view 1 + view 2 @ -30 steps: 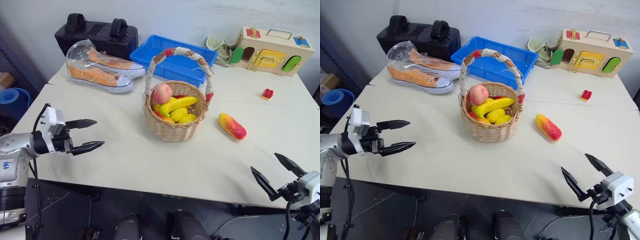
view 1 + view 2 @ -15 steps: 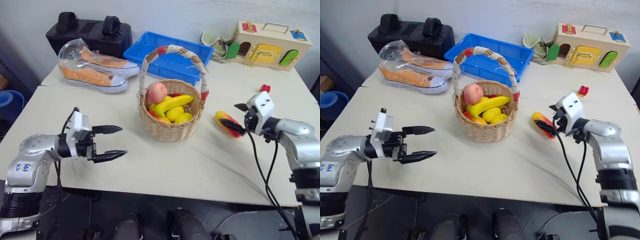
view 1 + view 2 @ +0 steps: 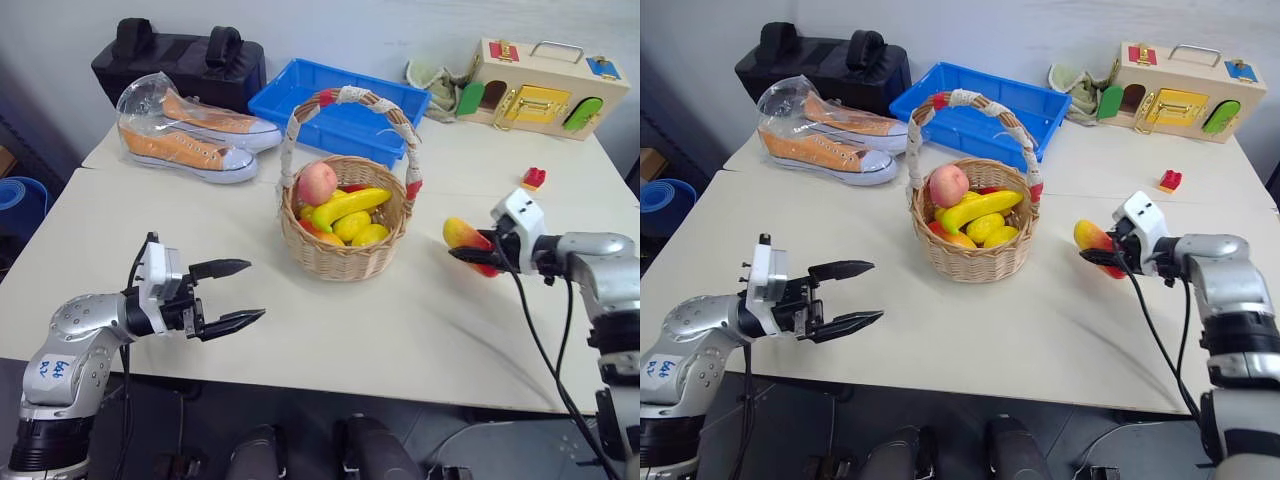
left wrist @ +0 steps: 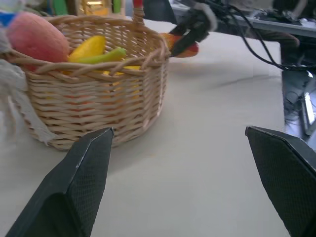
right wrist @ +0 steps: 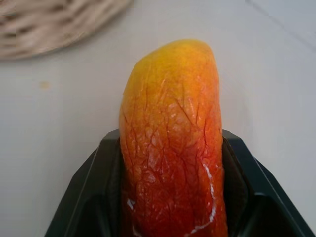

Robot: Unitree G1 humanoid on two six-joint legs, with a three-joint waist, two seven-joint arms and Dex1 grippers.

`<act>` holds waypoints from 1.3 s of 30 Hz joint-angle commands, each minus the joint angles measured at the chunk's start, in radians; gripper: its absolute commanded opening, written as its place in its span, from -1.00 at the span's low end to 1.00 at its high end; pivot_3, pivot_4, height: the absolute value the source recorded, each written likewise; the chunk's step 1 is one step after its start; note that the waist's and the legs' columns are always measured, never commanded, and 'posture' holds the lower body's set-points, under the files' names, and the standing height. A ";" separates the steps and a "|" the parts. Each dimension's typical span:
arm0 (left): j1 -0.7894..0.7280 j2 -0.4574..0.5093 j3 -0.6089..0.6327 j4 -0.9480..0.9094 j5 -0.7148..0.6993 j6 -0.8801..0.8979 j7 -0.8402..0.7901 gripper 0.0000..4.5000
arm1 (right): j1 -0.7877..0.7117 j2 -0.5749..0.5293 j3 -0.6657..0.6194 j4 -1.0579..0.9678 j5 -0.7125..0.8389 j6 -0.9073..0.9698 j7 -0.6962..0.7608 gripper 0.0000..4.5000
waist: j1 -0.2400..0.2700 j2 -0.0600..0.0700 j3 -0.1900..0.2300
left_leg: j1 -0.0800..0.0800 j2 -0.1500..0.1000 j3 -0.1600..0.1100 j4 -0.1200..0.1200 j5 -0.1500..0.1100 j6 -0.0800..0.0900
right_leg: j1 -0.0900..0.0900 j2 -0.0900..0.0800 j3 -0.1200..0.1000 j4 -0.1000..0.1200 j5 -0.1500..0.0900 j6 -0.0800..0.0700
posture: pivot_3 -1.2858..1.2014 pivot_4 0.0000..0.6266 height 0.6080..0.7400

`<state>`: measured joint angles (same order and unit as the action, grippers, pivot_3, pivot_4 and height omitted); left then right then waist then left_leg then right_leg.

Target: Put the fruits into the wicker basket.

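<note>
I need to let go of the mango with my right gripper across the yellow banana in the wicker basket (image 3: 354, 223), in front of the peach.
The wicker basket (image 3: 345, 262) stands mid-table with a pink peach (image 3: 318, 183), a yellow banana (image 3: 350, 204) and other yellow and red fruits inside. To its right, my right gripper (image 3: 462, 248) is shut on the red-and-yellow mango (image 3: 460, 234). The right wrist view shows the mango (image 5: 170, 143) squeezed between both black fingers (image 5: 98, 187), its yellow end pointing toward the basket. My left gripper (image 3: 255, 290) hovers open and empty over the table's front left, pointing at the basket (image 4: 94, 98), well short of it.
A blue plastic tray (image 3: 300, 100) sits behind the basket. Orange shoes in a clear bag (image 3: 190, 135) and a black bag (image 3: 180, 60) are at the back left. A wooden latch box (image 3: 540, 85) and a small red block (image 3: 534, 178) are at the back right.
My right gripper came up from the table's front edge to the mango, and its fingers closed on it. The left gripper shifted toward the basket, still open.
</note>
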<state>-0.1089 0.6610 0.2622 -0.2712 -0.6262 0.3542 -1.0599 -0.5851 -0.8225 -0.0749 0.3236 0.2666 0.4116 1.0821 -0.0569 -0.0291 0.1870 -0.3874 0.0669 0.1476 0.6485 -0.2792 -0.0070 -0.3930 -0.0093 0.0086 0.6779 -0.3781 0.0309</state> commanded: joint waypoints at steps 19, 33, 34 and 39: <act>-0.037 -0.023 0.042 -0.049 -0.077 0.026 0.123 1.00 | -0.191 0.391 0.313 -0.601 0.009 0.184 -0.614 -0.13 | -0.023 -0.002 -0.001 | -0.001 -0.001 -0.001 -0.001 0.005 -0.001 | -0.002 -0.001 -0.001 0.000 0.004 -0.002 | 0.03 -0.52 1.00; -0.039 0.018 0.083 -0.084 -0.088 0.066 0.162 1.00 | -0.185 0.365 0.277 -0.541 -0.108 0.076 -0.540 0.98 | -0.026 -0.002 -0.001 | -0.001 -0.001 -0.001 -0.002 0.006 -0.001 | -0.002 -0.001 -0.001 0.001 0.004 -0.002 | 0.03 -0.52 1.00; -0.034 0.027 0.089 -0.082 -0.086 0.066 0.156 1.00 | -0.179 0.348 0.270 -0.547 -0.110 0.055 -0.523 0.98 | -0.026 -0.002 -0.001 | -0.001 -0.001 -0.001 -0.002 0.006 -0.001 | -0.002 -0.001 -0.001 0.001 0.004 -0.002 | 0.03 -0.52 1.00; -0.005 0.081 0.100 -0.055 0.018 -0.020 0.132 1.00 | -0.039 0.293 0.138 -0.689 0.145 0.010 -0.288 0.98 | -0.022 -0.003 -0.001 | -0.001 -0.001 -0.001 -0.003 0.006 0.000 | -0.002 0.000 -0.001 0.000 0.004 -0.002 | 0.03 -0.52 1.00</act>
<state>-0.1241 0.7210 0.3355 -0.3250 -0.6532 0.3916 -0.9161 -0.6599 -0.5049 0.1261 -0.2721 0.3007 0.4552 0.6976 -0.0790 -0.0316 0.1859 -0.3885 0.0664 0.1459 0.6445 -0.2739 -0.0077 -0.3947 -0.0097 0.0075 0.6769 -0.3741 0.0292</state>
